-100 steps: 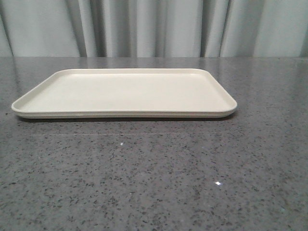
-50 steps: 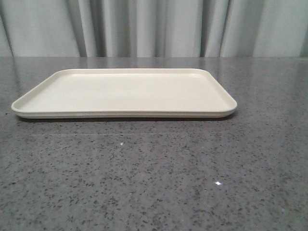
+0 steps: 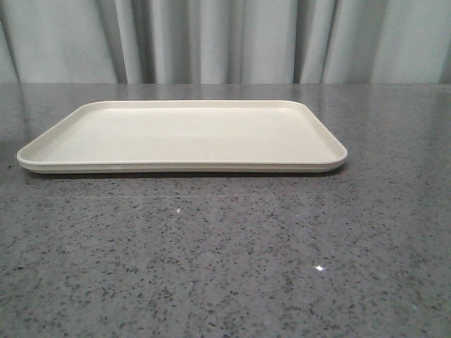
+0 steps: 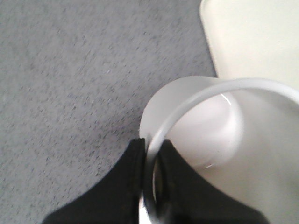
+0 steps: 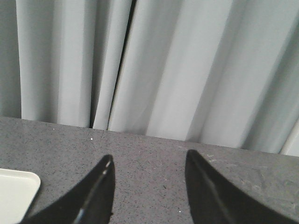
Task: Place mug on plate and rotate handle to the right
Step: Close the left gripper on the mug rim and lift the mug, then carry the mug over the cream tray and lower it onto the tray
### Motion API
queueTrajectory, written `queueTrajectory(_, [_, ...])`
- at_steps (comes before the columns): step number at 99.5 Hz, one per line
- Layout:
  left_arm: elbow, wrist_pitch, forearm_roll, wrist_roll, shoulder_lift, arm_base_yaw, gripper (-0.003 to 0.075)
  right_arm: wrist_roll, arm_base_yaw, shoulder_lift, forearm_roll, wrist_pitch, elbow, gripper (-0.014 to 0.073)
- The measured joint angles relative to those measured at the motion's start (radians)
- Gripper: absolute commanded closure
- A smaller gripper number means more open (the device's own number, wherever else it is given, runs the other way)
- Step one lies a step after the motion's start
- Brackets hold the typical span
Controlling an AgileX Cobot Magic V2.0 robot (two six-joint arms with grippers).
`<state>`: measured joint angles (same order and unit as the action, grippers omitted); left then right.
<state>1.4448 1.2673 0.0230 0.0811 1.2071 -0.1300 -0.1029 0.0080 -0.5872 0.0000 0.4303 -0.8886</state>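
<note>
The white mug will go down from my left gripper onto the middle of the cream-white plate's near half [image 3: 186, 149].
The cream-white plate [image 3: 183, 134] lies flat on the grey table with nothing on it in the front view. Neither arm shows there. In the left wrist view my left gripper [image 4: 152, 147] is shut on the rim of the white mug [image 4: 201, 126], one finger inside and one outside the wall. The mug hangs over the table beside a corner of the plate [image 4: 252, 37]. Its handle is hidden. In the right wrist view my right gripper [image 5: 148, 163] is open above bare table, nothing between its fingers, with a plate corner [image 5: 16, 191] to one side.
A grey curtain [image 3: 225, 39] hangs along the table's far edge. The speckled grey tabletop [image 3: 225, 260] stretches in front of the plate and on both sides of it.
</note>
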Motion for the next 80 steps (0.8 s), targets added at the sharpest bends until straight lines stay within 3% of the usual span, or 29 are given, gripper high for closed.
queueTrajectory(40, [0.333, 0.000, -0.059, 0.024, 0.298, -0.261, 0.0731, 0.000, 0.000, 0.000, 0.000, 0.004, 0.000, 0.0223])
queueTrajectory(61, [0.375, -0.001, -0.082, 0.024, 0.457, -0.375, 0.0731, 0.000, 0.000, 0.000, 0.000, 0.008, 0.000, 0.0223])
queueTrajectory(80, [0.377, -0.029, -0.100, 0.024, 0.553, -0.397, 0.0731, 0.000, 0.000, 0.000, 0.000, 0.028, 0.000, 0.0223])
